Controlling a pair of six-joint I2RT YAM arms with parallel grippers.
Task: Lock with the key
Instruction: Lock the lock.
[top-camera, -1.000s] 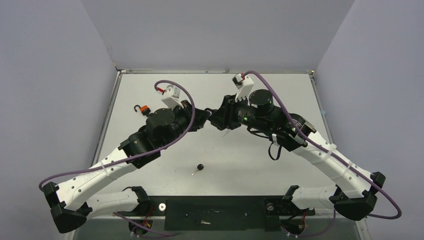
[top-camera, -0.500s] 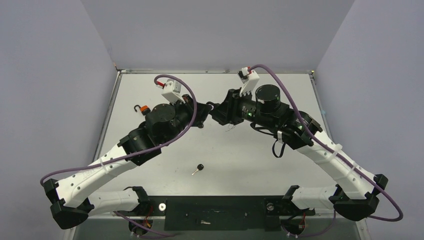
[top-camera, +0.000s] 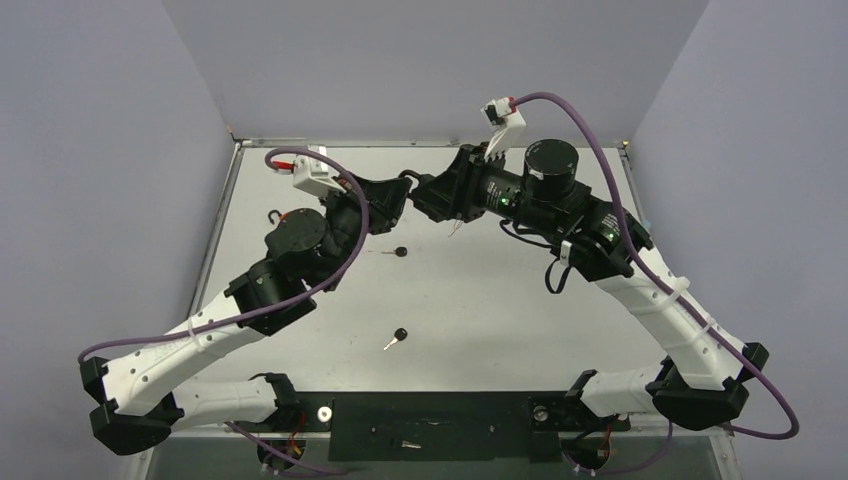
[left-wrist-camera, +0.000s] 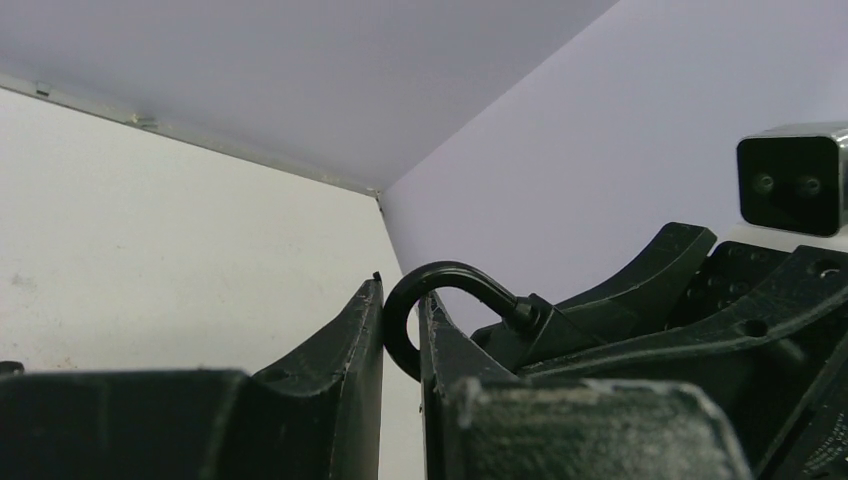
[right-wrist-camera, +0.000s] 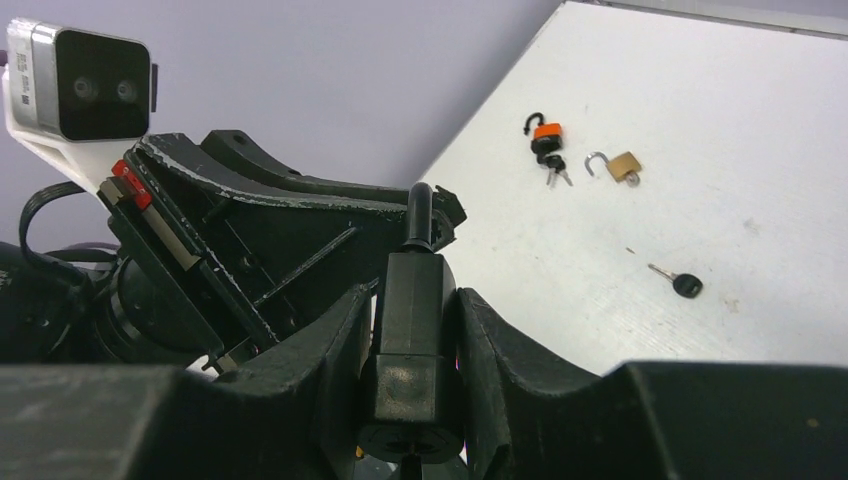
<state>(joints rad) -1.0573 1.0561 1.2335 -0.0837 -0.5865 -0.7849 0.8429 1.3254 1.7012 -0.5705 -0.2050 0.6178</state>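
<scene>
Next, I open my right gripper, which holds the padlock's body while the key sticks out of its keyhole end, then back off and take the key's head (right-wrist-camera: 411, 468).
A black padlock (right-wrist-camera: 415, 330) is held off the table between my two grippers. My right gripper (right-wrist-camera: 415, 296) is shut on its body, keyhole end toward the camera. My left gripper (left-wrist-camera: 400, 292) is shut on the black shackle (left-wrist-camera: 437, 282), which curves between its fingers. In the top view the left gripper (top-camera: 397, 197) and right gripper (top-camera: 424, 194) meet at the far middle of the table. A black-headed key (top-camera: 400, 252) lies on the table below them and also shows in the right wrist view (right-wrist-camera: 685, 284). A second black-headed key (top-camera: 398, 336) lies nearer the front.
An orange padlock (right-wrist-camera: 545, 135) with an open shackle and keys in it, and a brass padlock (right-wrist-camera: 622, 165) with an open shackle, lie at the far left of the table. The table's back wall is close by.
Both grippers have risen and moved toward the back wall with the black padlock between them. A black-headed key now lies exposed on the table under where they were.
</scene>
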